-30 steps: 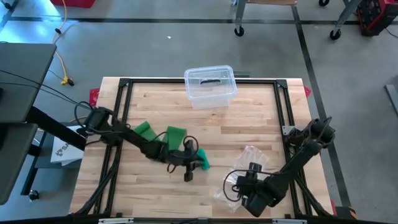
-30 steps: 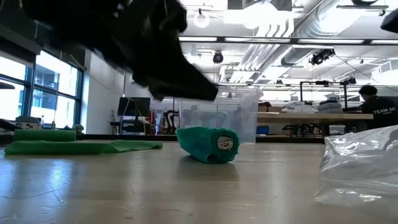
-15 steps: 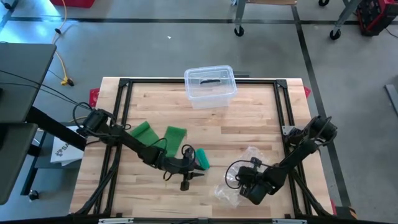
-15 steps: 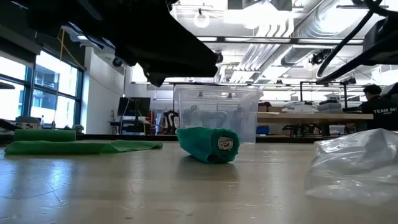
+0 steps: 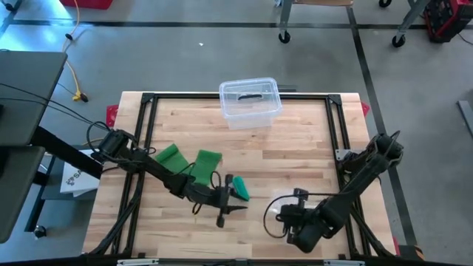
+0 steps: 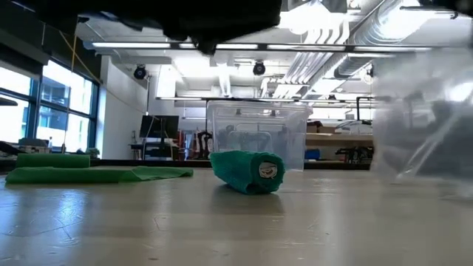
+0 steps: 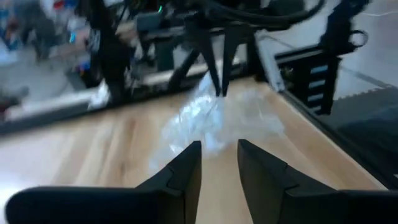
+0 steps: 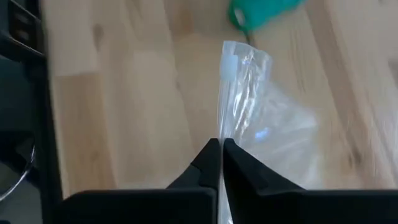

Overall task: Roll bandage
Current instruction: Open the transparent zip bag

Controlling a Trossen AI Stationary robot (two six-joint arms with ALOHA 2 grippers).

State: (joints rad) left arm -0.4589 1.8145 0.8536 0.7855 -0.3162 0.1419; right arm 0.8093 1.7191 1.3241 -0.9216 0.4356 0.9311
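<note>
I need to release the clear bag from my right gripper between my left gripper's fingertips [image 5: 251,211], by the rolled green bandage.
A rolled green bandage [image 5: 240,188] lies on its side on the wooden table [image 5: 295,140], and the low view shows its end face [image 6: 247,173]. Two flat green bandages [image 5: 171,155] [image 5: 208,160] lie to its left. My left gripper [image 5: 238,209] hovers open and level just on the near side of the roll, with nothing between its fingers [image 7: 217,158]. My right gripper [image 8: 221,149] is at the near right, shut on a clear plastic bag [image 6: 421,118]. My right gripper pinches a gathered upper edge of the clear bag [image 8: 222,134] between its two fingertips, coming from above and slanting down. The bag hangs below the fingers [image 7: 217,74] in a crumpled bunch. Its lower part [image 7: 211,124] hangs clear of the table.
A clear lidded plastic box [image 5: 250,100] stands at the far middle of the table. A black frame [image 5: 148,111] runs around the table's edges. Bare wood lies between the roll and the box.
My right gripper has shut on the plastic bag and risen, drawing the bag up from where it lay flat, so it now hangs below the fingers. My left gripper has risen and drawn away from the green roll toward the near edge, rolling about its own axis. The roll has not moved.
</note>
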